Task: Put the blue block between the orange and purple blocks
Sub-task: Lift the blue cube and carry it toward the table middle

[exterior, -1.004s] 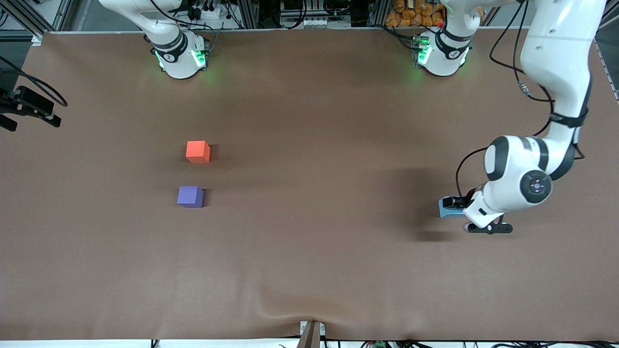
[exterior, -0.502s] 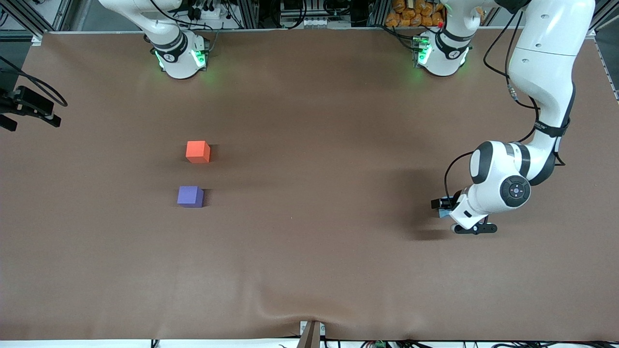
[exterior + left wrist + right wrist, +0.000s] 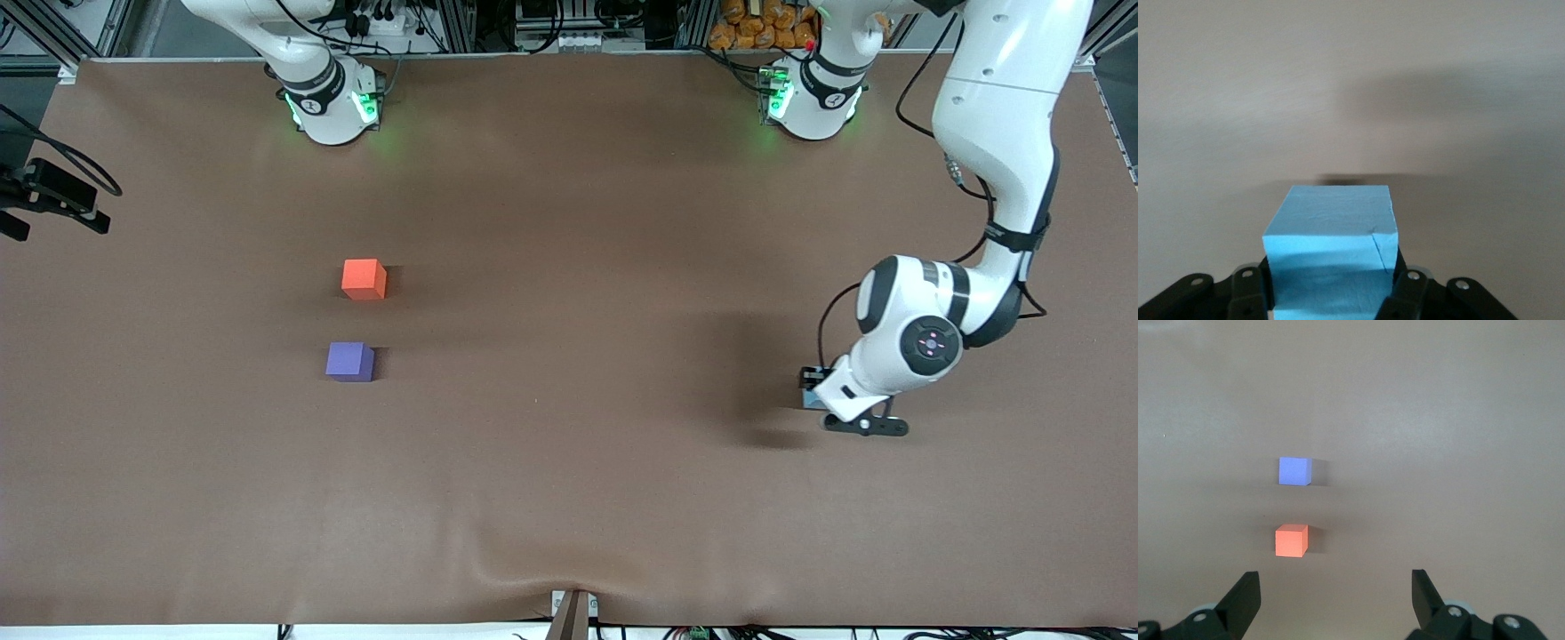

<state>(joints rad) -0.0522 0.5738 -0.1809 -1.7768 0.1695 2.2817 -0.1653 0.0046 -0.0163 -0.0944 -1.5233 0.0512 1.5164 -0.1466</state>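
Next, my left gripper lets go of the blue block on the bare cloth in the middle of the table, level with the orange block (image 3: 540, 283).
The blue block (image 3: 1331, 220) is clamped between the fingers of my left gripper (image 3: 1329, 288), which is shut on it. In the front view the left gripper (image 3: 813, 389) is low over the table at the left arm's end, and only a sliver of the blue block (image 3: 811, 399) shows under the wrist. The orange block (image 3: 364, 279) and the purple block (image 3: 349, 362) sit apart toward the right arm's end, the purple one nearer the front camera. My right gripper (image 3: 1335, 583) is open and empty, high over the table, looking down on the orange block (image 3: 1291, 541) and the purple block (image 3: 1295, 471).
My black right gripper sticks in at the left edge of the front view. The brown cloth has a wrinkle (image 3: 533, 569) near the front edge. The two arm bases (image 3: 333, 102) stand along the back edge.
My left gripper has shifted a little toward the right arm's end with the blue block in it, and the wrist has turned so it hides more of the block. The orange and purple blocks have not moved.
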